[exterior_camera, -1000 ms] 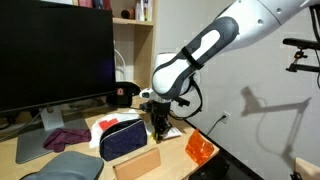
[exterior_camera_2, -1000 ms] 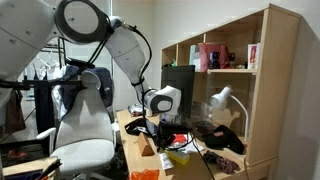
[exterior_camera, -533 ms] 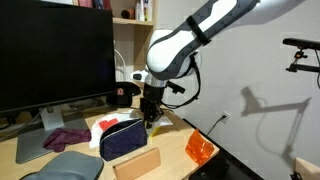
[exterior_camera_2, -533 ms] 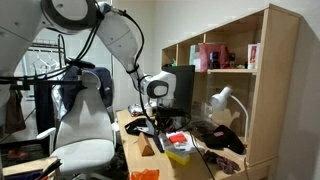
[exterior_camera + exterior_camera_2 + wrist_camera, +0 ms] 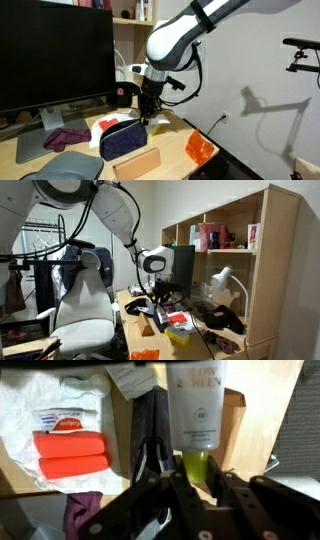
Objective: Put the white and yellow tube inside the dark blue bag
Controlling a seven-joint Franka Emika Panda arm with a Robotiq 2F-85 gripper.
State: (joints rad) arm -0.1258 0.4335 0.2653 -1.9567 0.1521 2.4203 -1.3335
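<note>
Next, I need to lift the tube and carry it to my left, toward the dark blue bag's open end (image 5: 104, 141) (image 5: 147, 457) near the purple cloth; it's too early to let go.
In the wrist view my gripper (image 5: 197, 480) is shut on the white and yellow tube (image 5: 197, 408). The fingers clamp its yellow cap end, and the white body points away from me. The dark blue bag (image 5: 150, 428) lies just beside the tube with its zip open. In an exterior view the gripper (image 5: 147, 114) hangs just above the far end of the navy bag (image 5: 122, 140) on the desk. In the opposite exterior view the white tube can be seen hanging below the gripper (image 5: 152, 298), over the navy bag.
A white packet with red blocks (image 5: 68, 445) lies by the bag, with a purple cloth (image 5: 65, 135) nearby. A cardboard box (image 5: 135, 163), orange plastic bag (image 5: 200, 148), grey pouch (image 5: 65, 168) and large monitor (image 5: 55, 55) are around. A shelf with a lamp (image 5: 225, 280) stands behind.
The gripper has risen from the desk with the tube and moved sideways, from beside the bag to over its far end.
</note>
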